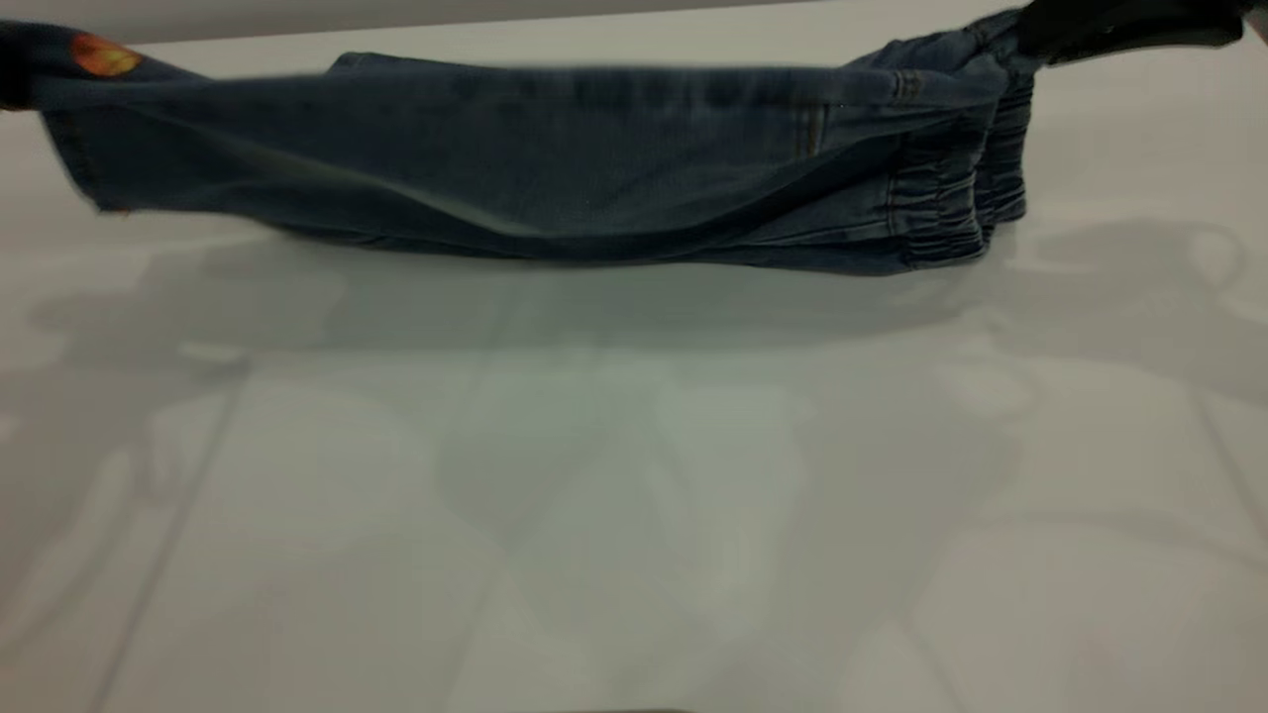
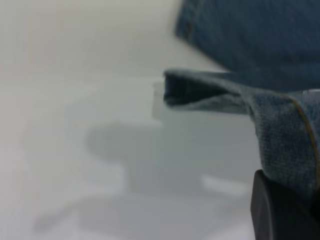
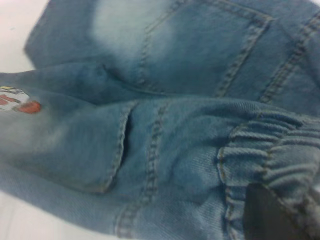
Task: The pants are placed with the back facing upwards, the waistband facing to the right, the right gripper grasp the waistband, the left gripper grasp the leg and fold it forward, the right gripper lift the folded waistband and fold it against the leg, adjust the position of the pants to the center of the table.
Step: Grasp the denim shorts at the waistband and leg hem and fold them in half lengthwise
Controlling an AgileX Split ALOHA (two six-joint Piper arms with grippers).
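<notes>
I need to let go of the waistband with my right gripper by the tabletop's far edge [image 1: 953, 53], just behind the waistband's lower gathered folds.
The pants [image 1: 555, 158] hang stretched over the far side of the table [image 1: 634, 495], sagging in the middle, lower edge resting on the top. My right gripper [image 1: 1040, 35], at the upper right, is shut on the waistband [image 1: 951, 208]; the right wrist view shows the puckered waistband [image 3: 265, 145] over a black finger [image 3: 265, 215], with a back pocket [image 3: 210, 55] beyond. At the far left edge my left gripper [image 1: 12, 69] is shut on the leg [image 1: 99, 109], where the orange ball print shows. The left wrist view shows the leg [image 2: 290, 135] draped over a black finger [image 2: 275, 215].
The white tabletop stretches wide in front of the pants, with only shadows on it. Its far edge [image 1: 495, 30] runs just behind the cloth. Most of both arms lies outside the exterior view.
</notes>
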